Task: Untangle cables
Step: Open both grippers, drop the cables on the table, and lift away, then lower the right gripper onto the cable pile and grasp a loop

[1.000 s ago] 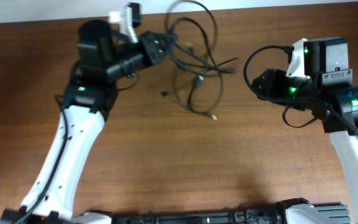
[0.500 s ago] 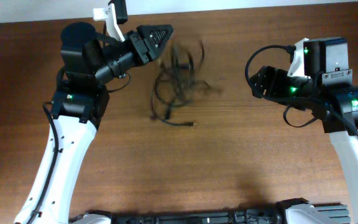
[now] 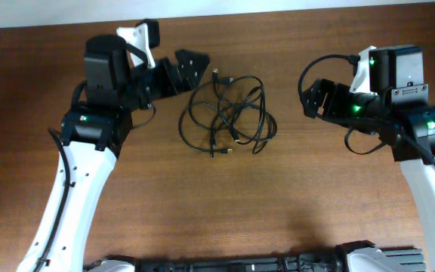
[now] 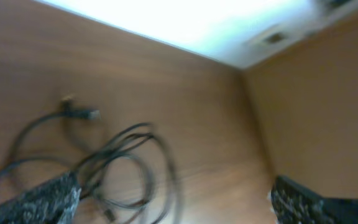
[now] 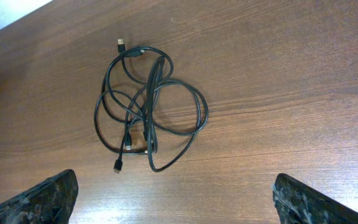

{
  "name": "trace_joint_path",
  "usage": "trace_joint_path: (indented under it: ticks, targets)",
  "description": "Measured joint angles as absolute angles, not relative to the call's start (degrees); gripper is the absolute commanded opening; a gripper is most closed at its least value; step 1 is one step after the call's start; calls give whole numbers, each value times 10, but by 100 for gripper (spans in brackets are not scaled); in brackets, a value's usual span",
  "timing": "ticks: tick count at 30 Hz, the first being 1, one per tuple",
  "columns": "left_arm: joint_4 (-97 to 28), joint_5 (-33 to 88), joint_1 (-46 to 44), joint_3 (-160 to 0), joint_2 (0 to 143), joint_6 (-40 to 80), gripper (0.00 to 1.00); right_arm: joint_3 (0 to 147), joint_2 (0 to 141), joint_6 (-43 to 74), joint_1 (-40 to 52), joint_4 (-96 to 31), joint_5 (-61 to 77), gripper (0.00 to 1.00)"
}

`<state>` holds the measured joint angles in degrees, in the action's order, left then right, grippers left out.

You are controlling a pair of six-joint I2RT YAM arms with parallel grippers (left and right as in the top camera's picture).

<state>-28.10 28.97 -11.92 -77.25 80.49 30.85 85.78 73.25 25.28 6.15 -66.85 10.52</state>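
Note:
The robot's right gripper will next move to the cables' long narrow loop, on the tangle's side nearest that gripper, and close on the loop's middle (image 3: 263, 109) (image 5: 149, 109).
The cables (image 3: 225, 113) are thin black cords with small plug ends, lying in a loose tangle of loops on the wooden table (image 3: 278, 204), back of centre. My left gripper (image 3: 178, 72) is open just left of the tangle, holding nothing. In the blurred left wrist view the cables (image 4: 104, 168) lie ahead of and below the left gripper (image 4: 173, 208). My right gripper (image 3: 310, 98) is open to the right of the tangle, a short gap away. The right wrist view has the cables (image 5: 148, 112) well ahead of the wide-apart fingertips (image 5: 42, 199).
The table's far edge (image 3: 293, 13) runs just behind the tangle, with a pale surface beyond it. A thick black wire (image 3: 316, 64) loops off the right arm above its gripper. Bare wood stretches toward the near side between the arms.
My left gripper opened and let go of the cables, which dropped and settled as a loose heap on the table. The left arm drew back to the left. My right gripper opened wider.

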Motion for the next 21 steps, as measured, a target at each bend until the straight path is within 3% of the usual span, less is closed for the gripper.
trace_joint_path:
  ticks: [12, 14, 21]
  targets:
    - [-451, 67, -119, -773, 674, 154, 99, 858, 844, 250, 62, -644, 150, 100]
    - [-466, 50, -119, -773, 657, 147, 99, 858, 868, 249, 62, -639, 166, 88]
    - [-491, 30, -119, -773, 659, 141, 99, 858, 953, 245, 74, -630, 182, 86]
